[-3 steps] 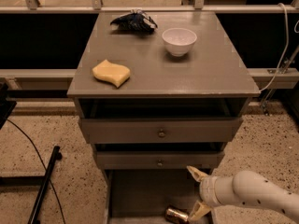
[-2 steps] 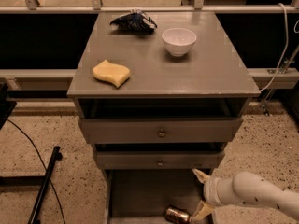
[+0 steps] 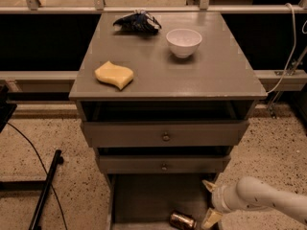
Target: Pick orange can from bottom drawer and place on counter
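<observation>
The robot's gripper will next move to the orange can in the bottom drawer and close on the can's end [image 3: 193, 223] nearest the white arm.
The orange can [image 3: 183, 220] lies on its side at the front of the bottom drawer [image 3: 144, 200], which is pulled out under two shallower drawers. My gripper [image 3: 210, 203] is at the drawer's right side, just right of the can and apart from it. Its two pale fingers [image 3: 211, 218] are spread open and hold nothing. The white arm reaches in from the lower right. The grey counter [image 3: 192, 75] is the cabinet top above.
On the counter sit a yellow wavy sponge [image 3: 114, 74], a white bowl [image 3: 183, 42] and a dark blue crumpled bag [image 3: 137, 22]. A black stand leg [image 3: 45, 190] and cable lie on the speckled floor at left. A rail runs behind the cabinet.
My gripper has shifted a little to the right and slightly down beside the can. The can and the things on the counter have not moved.
</observation>
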{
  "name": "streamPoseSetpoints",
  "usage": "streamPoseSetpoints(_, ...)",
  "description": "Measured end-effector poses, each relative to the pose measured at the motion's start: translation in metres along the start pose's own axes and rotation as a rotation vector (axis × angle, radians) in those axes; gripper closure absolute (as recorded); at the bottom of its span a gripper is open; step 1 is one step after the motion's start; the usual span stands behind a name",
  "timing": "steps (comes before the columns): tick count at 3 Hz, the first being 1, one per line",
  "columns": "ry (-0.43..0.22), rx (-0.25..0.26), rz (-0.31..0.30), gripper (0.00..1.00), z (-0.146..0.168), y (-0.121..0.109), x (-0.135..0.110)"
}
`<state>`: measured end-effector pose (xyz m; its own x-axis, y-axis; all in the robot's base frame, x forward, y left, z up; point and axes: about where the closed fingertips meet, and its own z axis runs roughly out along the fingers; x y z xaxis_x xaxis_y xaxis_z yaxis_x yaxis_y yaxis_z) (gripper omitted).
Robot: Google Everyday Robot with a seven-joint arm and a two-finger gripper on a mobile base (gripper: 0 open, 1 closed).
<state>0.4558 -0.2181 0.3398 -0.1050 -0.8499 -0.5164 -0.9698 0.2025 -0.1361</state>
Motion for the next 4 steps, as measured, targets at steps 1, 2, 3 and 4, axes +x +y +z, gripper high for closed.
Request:
streamPoseSetpoints(1,-0.020,-0.069,0.004,0.00,0.037,0.001,0.015)
streamPoseSetpoints(2,-0.033,-0.098,0.023,0.00,0.071,0.000,0.031)
streamPoseSetpoints(3,-0.045,-0.102,0.046,0.03,0.100,-0.005,0.045)
streamPoseSetpoints(4,-0.057,-0.096,0.067,0.24,0.118,-0.004,0.054)
